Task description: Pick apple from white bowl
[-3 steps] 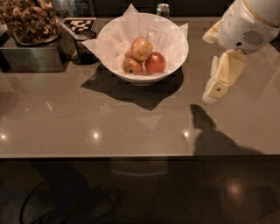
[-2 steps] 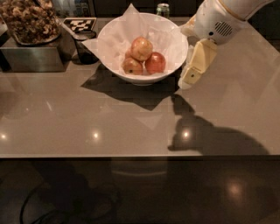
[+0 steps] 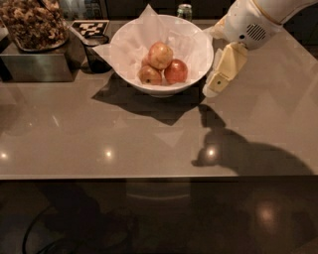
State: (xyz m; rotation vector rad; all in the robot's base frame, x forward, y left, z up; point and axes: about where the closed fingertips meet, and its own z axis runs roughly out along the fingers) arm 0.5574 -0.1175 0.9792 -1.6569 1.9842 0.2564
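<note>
The red-and-yellow apple [image 3: 161, 55] on top of the pile in the white bowl will have my gripper close on its sides.
The white bowl [image 3: 201, 59], lined with crumpled white paper, stands on the counter at the back centre. In it lie several apples. The apple [image 3: 160, 54], red-and-yellow with a pale top, sits on top of the pile. A deeper red apple [image 3: 176, 71] lies to its right and a smaller brownish one [image 3: 149, 75] in front. My gripper [image 3: 218, 82] hangs just right of the bowl's rim, its cream fingers pointing down-left, above the counter. It holds nothing.
A dark tray of brown clumpy food [image 3: 32, 25] stands on a metal box [image 3: 39, 67] at the back left. A black cup [image 3: 97, 52] and a checkered marker card [image 3: 89, 27] sit beside the bowl. A small jar [image 3: 184, 11] stands behind it. The counter's front edge [image 3: 149, 176] runs across.
My arm has moved left from the right side of the counter to just beside the bowl's right rim. The apples and bowl have not moved.
</note>
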